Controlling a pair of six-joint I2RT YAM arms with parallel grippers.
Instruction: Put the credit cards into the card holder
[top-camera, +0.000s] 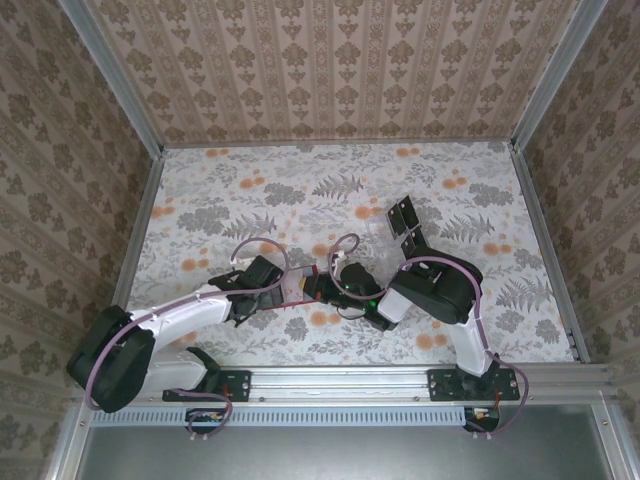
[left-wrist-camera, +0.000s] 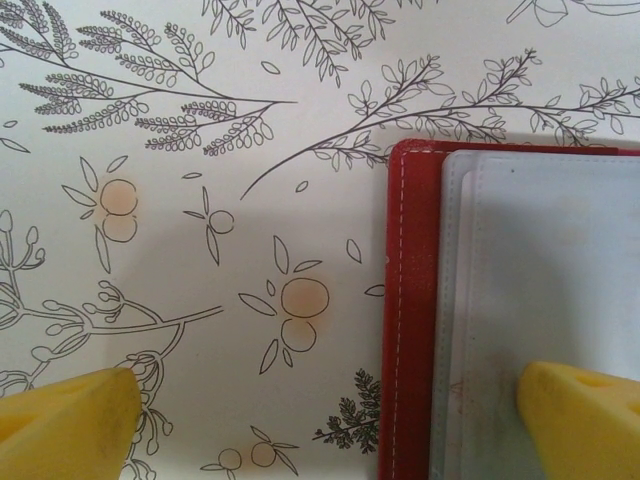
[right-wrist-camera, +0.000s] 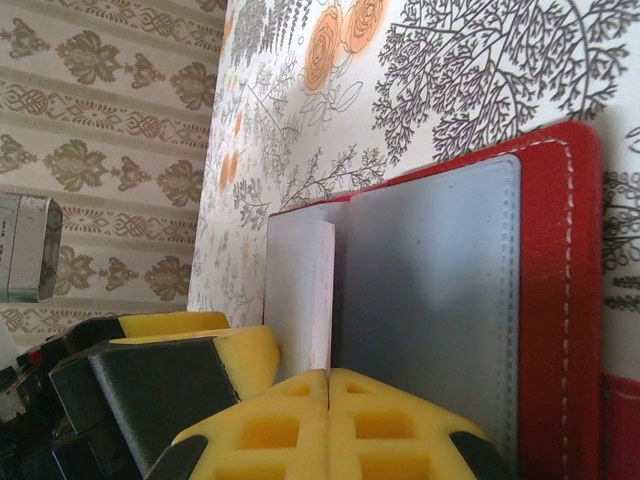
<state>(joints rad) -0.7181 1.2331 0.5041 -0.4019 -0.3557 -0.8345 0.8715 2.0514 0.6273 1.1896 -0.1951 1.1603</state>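
The robot's right gripper should release the thin pale credit card in the card holder's grey pocket (top-camera: 280, 288) (right-wrist-camera: 300, 298) that is nearest the left gripper.
The card holder (left-wrist-camera: 408, 300) lies open on the table, red outside and grey inside (right-wrist-camera: 430, 290). My left gripper (left-wrist-camera: 325, 425) is open and straddles its red edge, one yellow finger (left-wrist-camera: 580, 415) over the grey inside and the other (left-wrist-camera: 70, 425) over bare table. My right gripper (right-wrist-camera: 330, 385) is shut on a thin pale credit card (right-wrist-camera: 305, 290). That card stands on edge against the holder's grey inside. In the top view both grippers meet over the holder (top-camera: 308, 290). More black credit cards (top-camera: 403, 213) lie at the back right.
A clear plastic tray (top-camera: 383, 228) sits beside the black cards behind the right arm. The floral table cover (top-camera: 250, 190) stretches open to the left and back. Patterned walls close in three sides, and a metal rail (top-camera: 350, 378) runs along the near edge.
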